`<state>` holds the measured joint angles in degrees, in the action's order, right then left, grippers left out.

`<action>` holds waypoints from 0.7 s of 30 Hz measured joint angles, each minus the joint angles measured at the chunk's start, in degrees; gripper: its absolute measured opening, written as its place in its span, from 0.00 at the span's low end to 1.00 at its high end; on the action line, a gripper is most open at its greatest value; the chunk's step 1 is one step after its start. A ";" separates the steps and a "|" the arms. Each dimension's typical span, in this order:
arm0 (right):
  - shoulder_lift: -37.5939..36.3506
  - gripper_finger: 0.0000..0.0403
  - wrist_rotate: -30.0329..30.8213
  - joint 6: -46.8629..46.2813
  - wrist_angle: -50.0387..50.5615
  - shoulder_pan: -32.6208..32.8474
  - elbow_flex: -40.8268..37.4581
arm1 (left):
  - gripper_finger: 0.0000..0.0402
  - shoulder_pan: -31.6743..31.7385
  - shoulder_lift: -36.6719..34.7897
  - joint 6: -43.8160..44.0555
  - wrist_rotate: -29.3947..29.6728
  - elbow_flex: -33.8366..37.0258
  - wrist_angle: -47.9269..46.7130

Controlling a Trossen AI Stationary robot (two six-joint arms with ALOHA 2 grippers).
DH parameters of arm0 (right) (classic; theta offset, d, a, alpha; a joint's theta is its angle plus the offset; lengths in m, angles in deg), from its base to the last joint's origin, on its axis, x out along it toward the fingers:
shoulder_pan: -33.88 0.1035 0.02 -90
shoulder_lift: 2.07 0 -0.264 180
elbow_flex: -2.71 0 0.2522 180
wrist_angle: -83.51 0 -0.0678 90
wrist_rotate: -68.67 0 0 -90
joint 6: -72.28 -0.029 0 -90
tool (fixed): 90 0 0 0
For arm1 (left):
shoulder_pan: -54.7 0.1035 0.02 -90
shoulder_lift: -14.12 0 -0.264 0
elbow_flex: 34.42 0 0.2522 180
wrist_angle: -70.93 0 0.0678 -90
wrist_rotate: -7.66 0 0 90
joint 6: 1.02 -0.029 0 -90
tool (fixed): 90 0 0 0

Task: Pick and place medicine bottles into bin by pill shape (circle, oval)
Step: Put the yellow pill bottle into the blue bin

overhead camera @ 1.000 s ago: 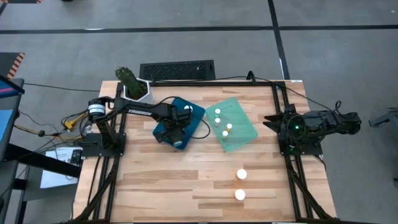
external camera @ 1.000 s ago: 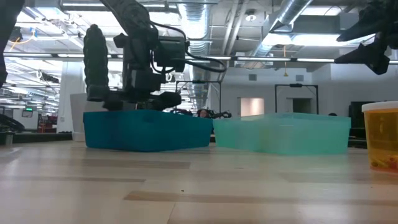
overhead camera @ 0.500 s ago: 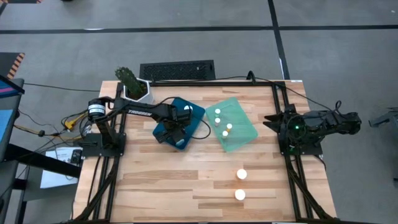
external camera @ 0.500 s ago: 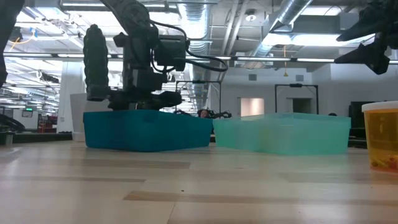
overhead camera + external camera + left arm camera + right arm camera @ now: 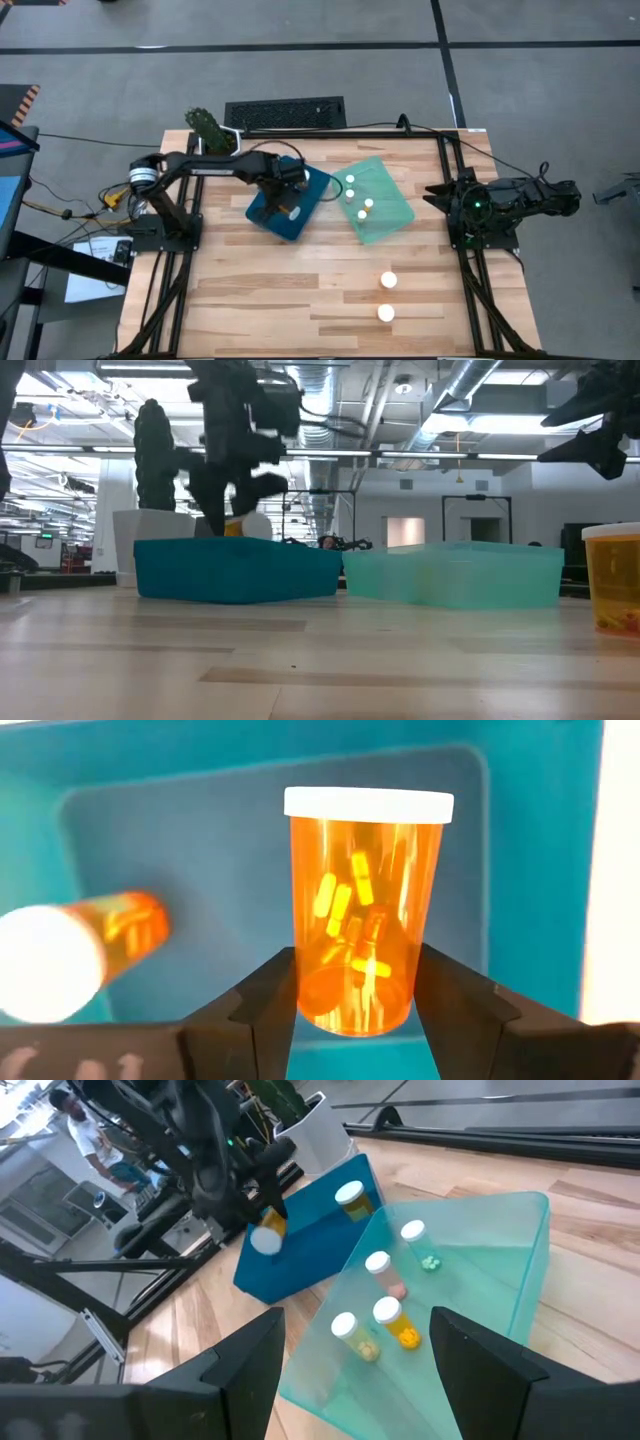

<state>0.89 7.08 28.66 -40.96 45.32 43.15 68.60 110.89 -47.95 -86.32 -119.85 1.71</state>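
I should release the amber medicine bottle with my left gripper on the bare wood (image 5: 301, 285) in front of the dark blue bin.
My left gripper (image 5: 355, 980) hangs over the dark blue bin (image 5: 300, 215), shut on an amber medicine bottle (image 5: 365, 900) with a white cap and long yellow pills inside. In the low view this bottle (image 5: 245, 525) shows just above the blue rim. A second bottle (image 5: 70, 955) stands upright on the blue bin's floor. The mint green bin (image 5: 385, 215) holds several upright bottles (image 5: 390, 1320). Two more bottles (image 5: 388, 281) (image 5: 385, 313) stand on the table nearer the front. My right gripper (image 5: 355, 1380) waits open at the table's right edge. My left gripper pinches the bottle's amber body at its base end (image 5: 320, 985) between its two fingers (image 5: 265, 990), one on each side. The fingers come from above, pointing down. The bottle is lifted clear of the bin floor, and its white cap (image 5: 368, 805) points away from the gripper.
A white pot with a cactus (image 5: 215, 140) stands at the far left corner, close behind the blue bin. A black grille (image 5: 285, 113) lies beyond the far edge. The two bins touch at their inner corners. Bare wood spreads across the near half of the table (image 5: 260, 300).
My left gripper has risen from inside the blue bin to above its rim, and its wrist has rolled. The amber bottle has come up with it and now shows over the rim. The right arm has kept still.
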 joint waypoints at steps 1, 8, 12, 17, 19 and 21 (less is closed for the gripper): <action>0.00 0.65 0.00 0.00 0.00 0.00 0.00 | 0.42 0.17 -1.13 1.37 0.20 -0.27 -0.55; 0.00 0.65 0.00 0.02 -0.03 0.00 0.00 | 0.42 0.73 -11.51 16.10 0.61 -1.83 -1.70; 0.00 0.65 0.00 0.04 -0.11 0.02 0.00 | 0.42 -0.09 -17.36 27.53 0.16 -1.91 4.98; -0.02 0.65 0.01 0.04 -0.24 0.02 0.00 | 0.42 -2.35 -22.38 39.89 -1.52 -1.12 19.80; -0.01 0.65 0.02 0.04 -0.22 0.02 0.00 | 0.42 -3.96 -23.65 42.83 -2.24 0.19 25.82; -0.02 0.65 0.02 -0.21 -0.33 0.02 0.00 | 0.42 -5.83 -24.51 44.50 -2.30 2.29 31.71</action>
<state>0.87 7.10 28.45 -41.29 45.34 43.15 62.76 86.38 -3.45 -88.63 -117.56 33.41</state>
